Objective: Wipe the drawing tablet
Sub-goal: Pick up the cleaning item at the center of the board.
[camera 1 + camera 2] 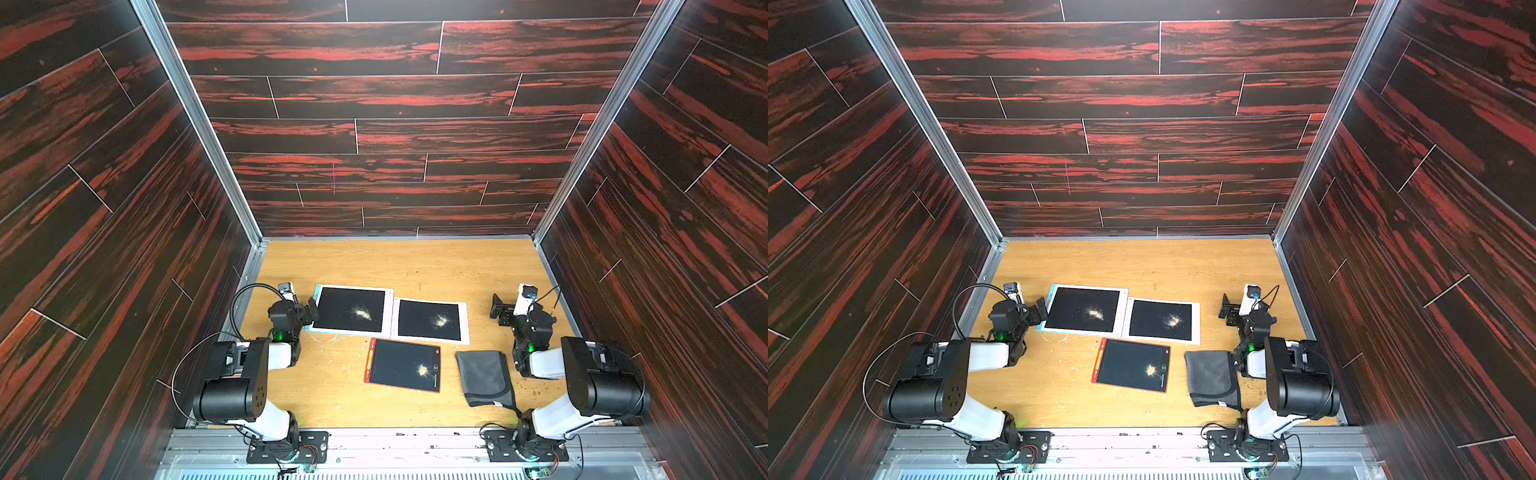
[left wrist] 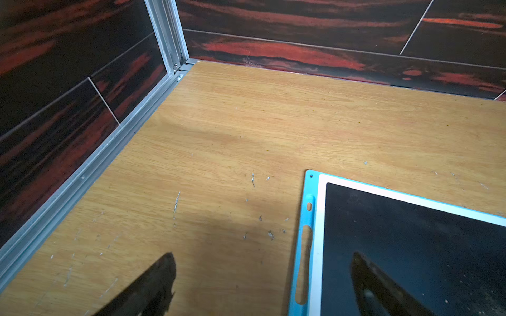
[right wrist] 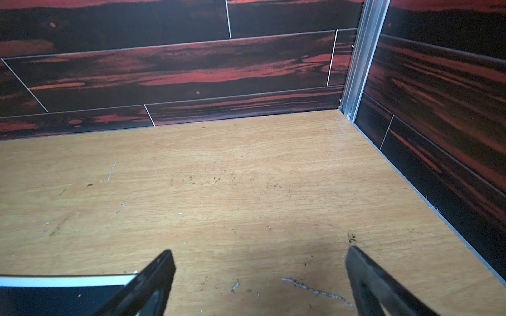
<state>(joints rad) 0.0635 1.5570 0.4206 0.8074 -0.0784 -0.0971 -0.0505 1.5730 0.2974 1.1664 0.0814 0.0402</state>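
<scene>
Next, my right gripper goes to the far half of the grey cloth (image 1: 483,366), toward the white-framed tablet, and closes there.
Three drawing tablets lie on the wooden table, each dark screen carrying a pale dusty smudge: a blue-edged tablet (image 1: 351,309) (image 1: 1086,309), a white-framed tablet (image 1: 430,321) (image 1: 1160,321) beside it, and a red-framed tablet (image 1: 403,365) (image 1: 1133,365) nearer the front. A folded grey cloth (image 1: 484,376) (image 1: 1210,376) lies right of the red one. My left gripper (image 1: 311,311) (image 2: 262,254) is open, straddling the blue-edged tablet's (image 2: 410,246) left edge. My right gripper (image 1: 498,307) (image 3: 260,250) is open and empty over bare wood, right of the white-framed tablet (image 3: 68,281).
Dark red wood-pattern walls (image 1: 395,124) enclose the table on three sides, with aluminium rails (image 2: 82,175) at their base. Pale crumbs and scratches (image 1: 332,338) dot the wood in front of the blue-edged tablet. Bare wood (image 1: 395,266) runs behind the tablets.
</scene>
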